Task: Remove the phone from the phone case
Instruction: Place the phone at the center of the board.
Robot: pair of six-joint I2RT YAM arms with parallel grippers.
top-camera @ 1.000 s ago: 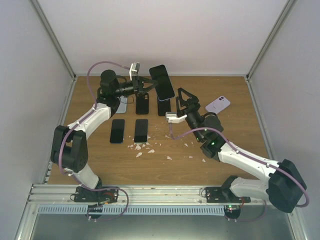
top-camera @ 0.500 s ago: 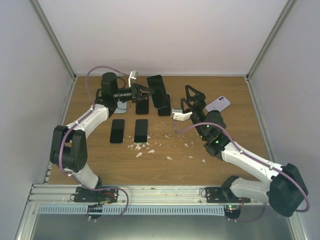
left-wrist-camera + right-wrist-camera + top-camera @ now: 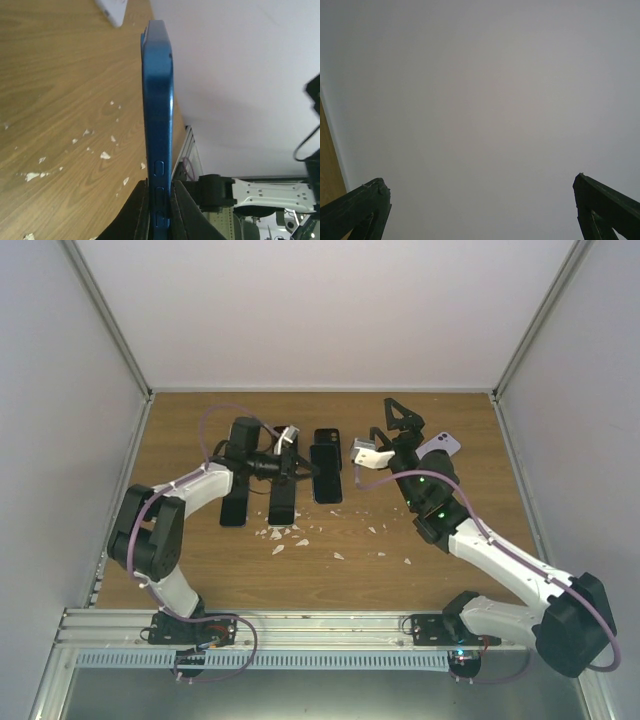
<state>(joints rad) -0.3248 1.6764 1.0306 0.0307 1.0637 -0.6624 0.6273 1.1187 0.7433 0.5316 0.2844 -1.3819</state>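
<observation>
Next, I lay the blue-sided phone flat on the wooden table [image 3: 331, 505] beside the nearest dark phone with my left gripper. The blue-sided phone is still well above the table's middle back.
My left gripper [image 3: 300, 468] is shut on the lower end of a blue-sided phone [image 3: 157, 100], seen edge-on with its side buttons between the fingers. From above, that phone [image 3: 326, 473] is held flat, well above the table's middle back. Whether the blue is a case, I cannot tell. A lilac phone case [image 3: 442, 445] lies at the back right, partly hidden behind my right arm. My right gripper [image 3: 403, 412] is raised beside it and wide open; in its own view the right gripper [image 3: 480, 185] faces only the bare wall.
Two dark phones [image 3: 235, 502] [image 3: 283, 500] lie flat left of centre, and another dark one [image 3: 327, 437] lies behind the held phone. White chips [image 3: 290, 535] litter the wooden table [image 3: 470, 500]. A pale object's corner [image 3: 112, 12] shows at the top of the left wrist view.
My left gripper has carried the phone from up at the back to a place still well above the table and turned it flat. The right gripper opened wide and moved level toward the back right.
</observation>
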